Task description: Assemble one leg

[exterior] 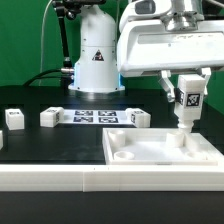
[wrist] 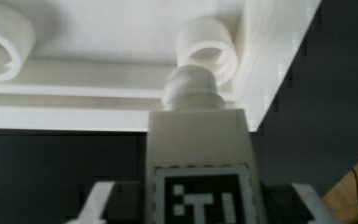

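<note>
I will use my gripper to leave the white leg standing up straight in the panel's corner hole (exterior: 196, 150) (wrist: 208, 56) below its round peg.
My gripper (exterior: 187, 92) is shut on a white leg (exterior: 186, 108) with a black-and-white tag on its face and holds it upright. The leg's lower end stands over the near right corner of the large flat white panel (exterior: 150, 160); I cannot tell whether it touches. In the wrist view the gripper (wrist: 202, 208) grips the leg (wrist: 202, 140) from both sides. The leg's round peg (wrist: 194, 90) points at the panel's recessed corner hole (wrist: 208, 45). A second corner recess (wrist: 7, 45) shows beside it.
Three more white legs lie on the black table: one (exterior: 14, 118) at the exterior view's left, one (exterior: 50, 117) beside the marker board (exterior: 95, 116), one (exterior: 138, 117) at the board's other end. The robot base (exterior: 97, 50) stands behind.
</note>
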{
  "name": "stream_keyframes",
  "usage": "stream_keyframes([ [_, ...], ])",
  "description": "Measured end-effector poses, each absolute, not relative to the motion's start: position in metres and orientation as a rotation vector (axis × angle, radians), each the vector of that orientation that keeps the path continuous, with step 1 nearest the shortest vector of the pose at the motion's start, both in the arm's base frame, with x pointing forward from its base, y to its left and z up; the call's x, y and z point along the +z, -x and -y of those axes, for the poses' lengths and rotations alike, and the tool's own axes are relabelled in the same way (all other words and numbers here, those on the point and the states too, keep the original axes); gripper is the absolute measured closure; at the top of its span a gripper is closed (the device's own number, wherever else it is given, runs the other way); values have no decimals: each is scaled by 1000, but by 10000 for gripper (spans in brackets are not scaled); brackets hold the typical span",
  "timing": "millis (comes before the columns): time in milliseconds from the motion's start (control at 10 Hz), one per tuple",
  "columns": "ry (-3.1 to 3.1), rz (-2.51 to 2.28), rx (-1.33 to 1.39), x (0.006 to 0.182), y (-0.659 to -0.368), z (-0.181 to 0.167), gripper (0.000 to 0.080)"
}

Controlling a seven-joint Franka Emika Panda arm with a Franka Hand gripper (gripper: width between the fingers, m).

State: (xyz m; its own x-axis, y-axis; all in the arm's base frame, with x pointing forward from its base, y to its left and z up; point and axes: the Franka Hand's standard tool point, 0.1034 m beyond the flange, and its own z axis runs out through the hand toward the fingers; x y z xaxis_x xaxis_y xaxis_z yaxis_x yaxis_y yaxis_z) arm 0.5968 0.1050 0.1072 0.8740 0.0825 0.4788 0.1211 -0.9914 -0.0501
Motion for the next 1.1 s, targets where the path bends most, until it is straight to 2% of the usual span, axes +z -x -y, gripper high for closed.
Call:
stream_keyframes([
  [500,2964,160,-753,106,-599,-106,512],
  [1100,2965,150,-745,93,-607,-105,512],
])
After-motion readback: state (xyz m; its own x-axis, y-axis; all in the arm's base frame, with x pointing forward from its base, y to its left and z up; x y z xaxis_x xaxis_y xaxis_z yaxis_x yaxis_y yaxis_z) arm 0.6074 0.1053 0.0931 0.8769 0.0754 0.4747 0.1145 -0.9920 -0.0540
